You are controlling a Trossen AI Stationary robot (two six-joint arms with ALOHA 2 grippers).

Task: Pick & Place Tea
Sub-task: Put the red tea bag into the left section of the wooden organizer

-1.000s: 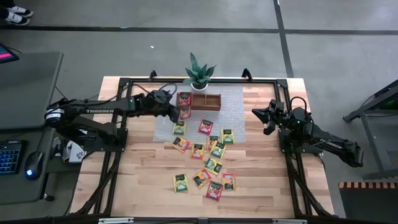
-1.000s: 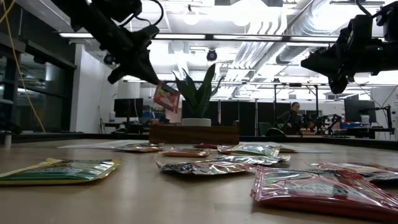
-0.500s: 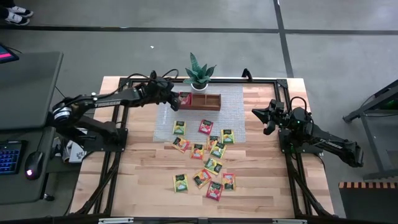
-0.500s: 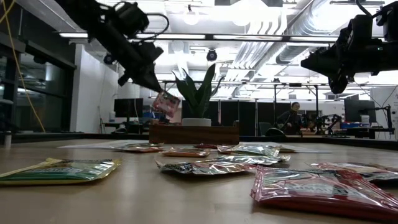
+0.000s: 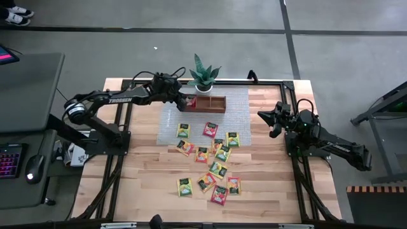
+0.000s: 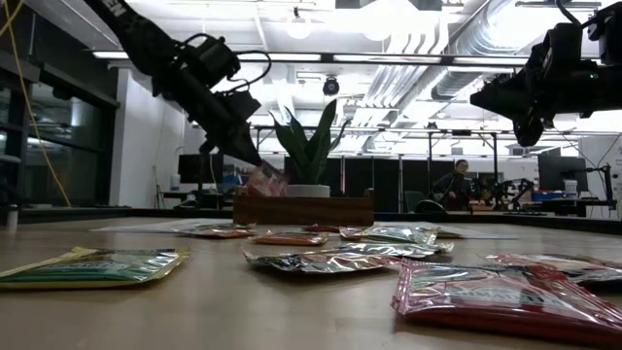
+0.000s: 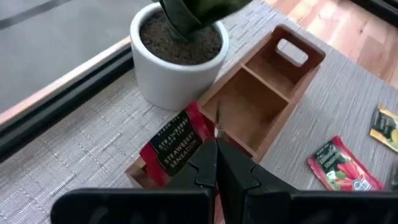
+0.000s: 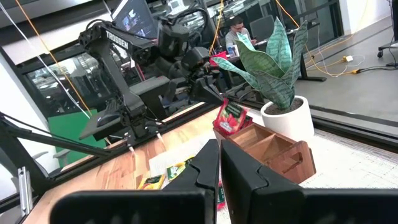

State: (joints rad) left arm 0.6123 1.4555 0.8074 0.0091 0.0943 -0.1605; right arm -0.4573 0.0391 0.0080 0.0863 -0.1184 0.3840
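Note:
Next, I release the red tea packet from my left gripper in the brown wooden tray's end compartment [image 5: 189, 101] [image 7: 188, 163], near the white pot.
My left gripper [image 5: 183, 100] is shut on a red tea packet [image 7: 176, 147] over the left end compartment of the brown wooden tray [image 5: 210, 103]. The tray lies on a grey woven mat [image 5: 238, 124] in front of a potted plant [image 5: 203, 73]. In the low view the packet [image 6: 264, 179] hangs just above the tray [image 6: 303, 208]. Several more tea packets [image 5: 210, 159] lie flat on the mat and the wood nearer the front. My right gripper [image 5: 264, 116] waits shut at the table's right side, holding nothing. My left gripper pinches the red packet by its edge [image 7: 205, 140] between its two fingers, slanting down from the table's left. The packet hangs tilted below the fingertips, its lower end [image 8: 229, 127] at the rim of the tray's left compartment. Whether it touches the wood I cannot tell.
The plant's white pot [image 7: 177, 59] stands close behind the tray's middle, its leaves [image 6: 309, 141] rising above the gripper. The tray's middle [image 7: 249, 106] and right [image 7: 283, 62] compartments hold nothing. A black frame [image 5: 127, 86] borders the table.
My left gripper has carried the red packet toward the table's far edge and downward, rolling as it went. It now stands over the tray's left end. The packet has sunk from well above the tray to its rim.

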